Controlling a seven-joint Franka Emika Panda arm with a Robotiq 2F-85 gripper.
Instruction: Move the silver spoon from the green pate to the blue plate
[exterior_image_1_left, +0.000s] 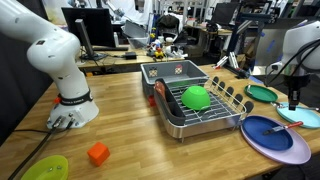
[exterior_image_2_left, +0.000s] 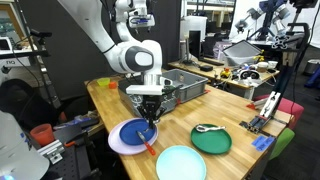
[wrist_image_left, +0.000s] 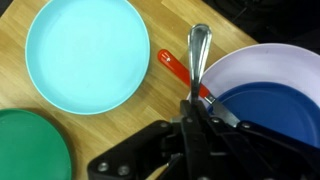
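Observation:
My gripper should set the silver spoon down on the blue plate (exterior_image_1_left: 280, 135) (wrist_image_left: 262, 95) beside the red-handled utensil. It's too early to let go now, as the spoon still needs to move back toward my base and lower.
My gripper (wrist_image_left: 196, 100) is shut on the handle of a silver spoon (wrist_image_left: 200, 45), whose handle end points away from me. Just below and to the right is the blue plate (wrist_image_left: 262, 112), stacked on a pale lavender plate (wrist_image_left: 250, 62). In an exterior view the gripper (exterior_image_2_left: 148, 117) hangs low over the blue plate (exterior_image_2_left: 130, 135). The green plate (exterior_image_2_left: 213, 143) lies beside it with a small silver utensil (exterior_image_2_left: 205, 128) on it. The green plate also shows in the wrist view (wrist_image_left: 30, 148). In an exterior view the gripper (exterior_image_1_left: 293, 100) is above the blue plate (exterior_image_1_left: 270, 133).
A light cyan plate (wrist_image_left: 85, 52) lies close by. A red-handled utensil (wrist_image_left: 176, 68) rests against the lavender plate's rim. A dish rack (exterior_image_1_left: 205, 112) holds a green bowl (exterior_image_1_left: 195, 97). A grey bin (exterior_image_1_left: 172, 72), an orange block (exterior_image_1_left: 97, 153) and another arm's base (exterior_image_1_left: 72, 108) stand on the table.

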